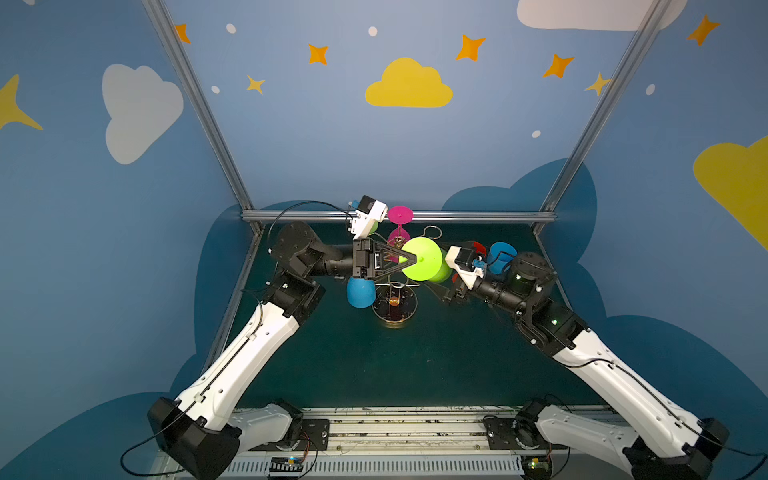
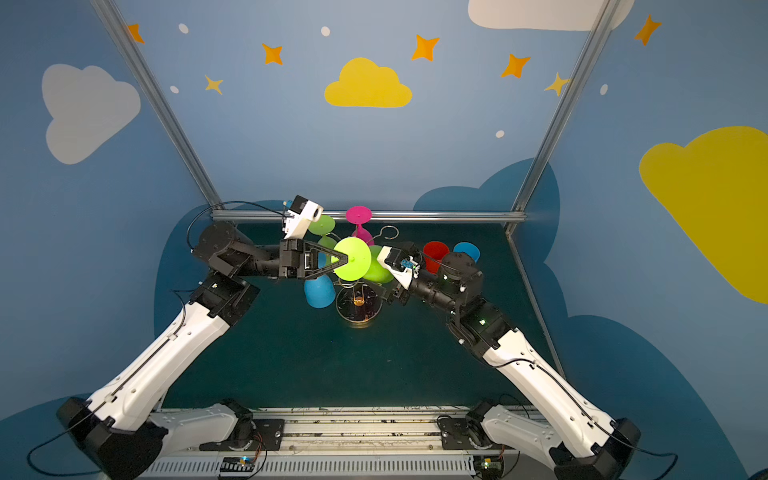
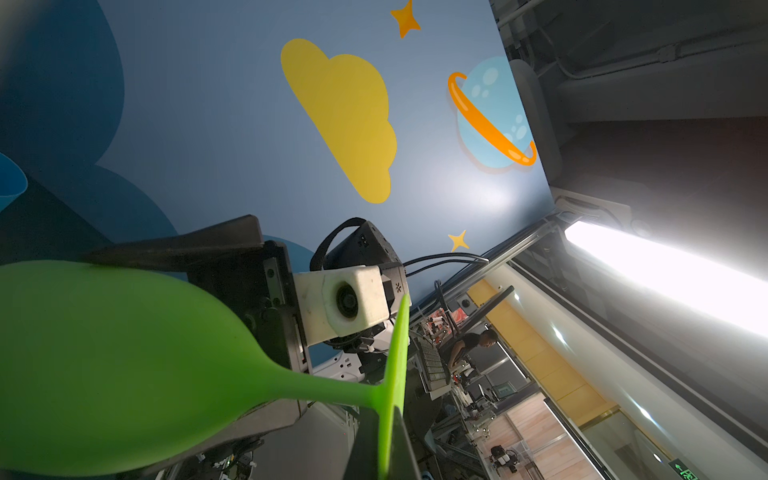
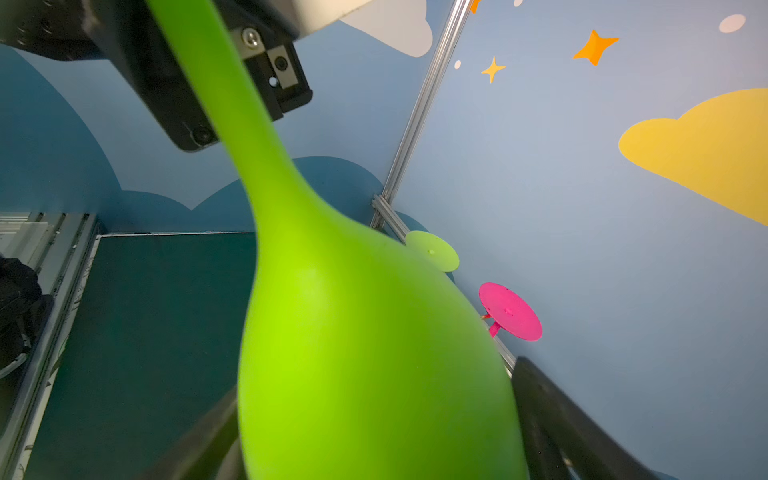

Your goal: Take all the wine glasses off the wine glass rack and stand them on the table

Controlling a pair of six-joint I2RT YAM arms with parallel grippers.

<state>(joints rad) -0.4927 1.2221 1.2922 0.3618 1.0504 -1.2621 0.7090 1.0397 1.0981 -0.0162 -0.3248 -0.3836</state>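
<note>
The lime green glass is held with its opening down by my rolled left gripper, so my right gripper will hold the glass's bowl while my left gripper levels and takes hold again of the glass's foot (image 2: 353,258).
A lime green wine glass (image 1: 428,259) (image 2: 357,259) hangs tilted above the wine glass rack, its flat foot turned toward the top cameras. My left gripper (image 1: 411,259) (image 3: 390,419) is shut on the edge of that foot. My right gripper (image 4: 374,390) stands open, with a finger on either side of the glass's bowl (image 4: 365,353); whether the fingers (image 4: 540,399) press on it I cannot tell. The wine glass rack (image 1: 409,316) (image 2: 374,318) has a round dark base and thin gold arms. From these hang a pink glass (image 1: 400,216), a blue glass (image 1: 360,293) and another green glass (image 2: 321,224).
A red cup (image 2: 435,251) and a blue cup (image 2: 466,251) stand on the dark green table (image 1: 374,365) right of the rack, partly behind my right arm. A metal rail (image 1: 478,216) runs along the table's back edge, just behind the rack.
</note>
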